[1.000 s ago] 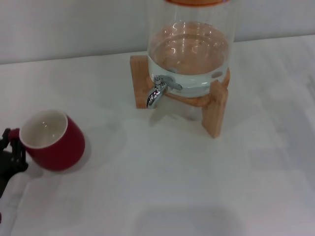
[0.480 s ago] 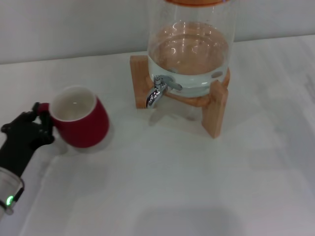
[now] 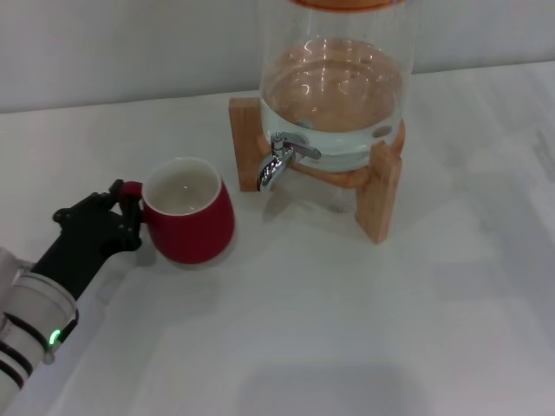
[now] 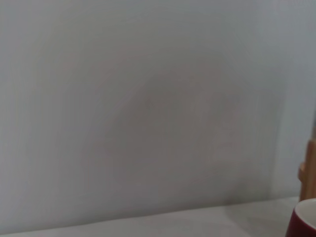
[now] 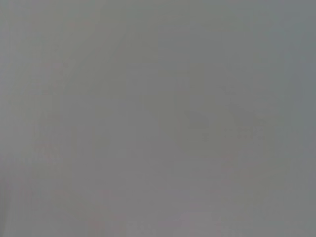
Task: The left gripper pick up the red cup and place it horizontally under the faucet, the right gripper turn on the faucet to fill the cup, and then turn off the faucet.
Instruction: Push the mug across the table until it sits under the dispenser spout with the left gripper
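Observation:
I should release the red cup on the white table (image 3: 264, 263) under the chrome spout, before the wooden stand, with my left gripper. The cup is now still to the left of the faucet, so it's too early to let go.
The red cup (image 3: 191, 217), dark red with a cream inside, is upright and a little left of and below the faucet (image 3: 279, 161). My left gripper (image 3: 126, 208) is shut on the cup's small handle at its left side. The chrome faucet juts from the clear glass dispenser jar (image 3: 334, 82), spout turned down, with the cup's rim short of it. A sliver of the cup also shows in the left wrist view (image 4: 303, 222). My right gripper is out of view; its wrist view shows only a blank grey surface.
The jar holds water and stands on a wooden stand (image 3: 377, 186) on the white table (image 3: 347, 329). A pale wall runs behind the table.
My left gripper has carried the red cup to the right and farther back, from the table's left edge toward the faucet. More of the left arm has come into view.

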Tool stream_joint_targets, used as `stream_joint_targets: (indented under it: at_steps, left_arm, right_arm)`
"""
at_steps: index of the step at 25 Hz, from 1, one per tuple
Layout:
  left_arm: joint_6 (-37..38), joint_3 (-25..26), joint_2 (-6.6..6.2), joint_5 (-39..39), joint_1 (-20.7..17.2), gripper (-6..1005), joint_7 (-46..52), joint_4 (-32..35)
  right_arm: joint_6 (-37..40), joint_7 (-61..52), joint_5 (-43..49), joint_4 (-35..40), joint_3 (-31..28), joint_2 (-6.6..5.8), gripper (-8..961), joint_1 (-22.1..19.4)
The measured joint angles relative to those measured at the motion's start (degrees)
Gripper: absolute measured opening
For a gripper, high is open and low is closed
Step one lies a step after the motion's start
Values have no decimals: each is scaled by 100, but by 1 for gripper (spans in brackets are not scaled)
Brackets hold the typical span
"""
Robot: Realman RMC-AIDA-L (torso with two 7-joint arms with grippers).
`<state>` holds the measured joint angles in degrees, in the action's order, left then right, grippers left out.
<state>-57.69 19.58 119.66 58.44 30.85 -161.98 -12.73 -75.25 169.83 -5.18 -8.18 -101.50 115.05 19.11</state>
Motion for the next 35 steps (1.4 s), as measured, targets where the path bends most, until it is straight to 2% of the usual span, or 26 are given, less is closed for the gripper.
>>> stream_joint_targets:
  at_steps: [16,35]
  left_arm:
    - [636,35,4,-420,260,154,0,-226]
    - [917,34,30,-729,502,154,0,-384]
  right_arm:
    - [-28,6,0,-9,87,9,680,32]
    - [-27,6,0,-9,87,9,680,54]
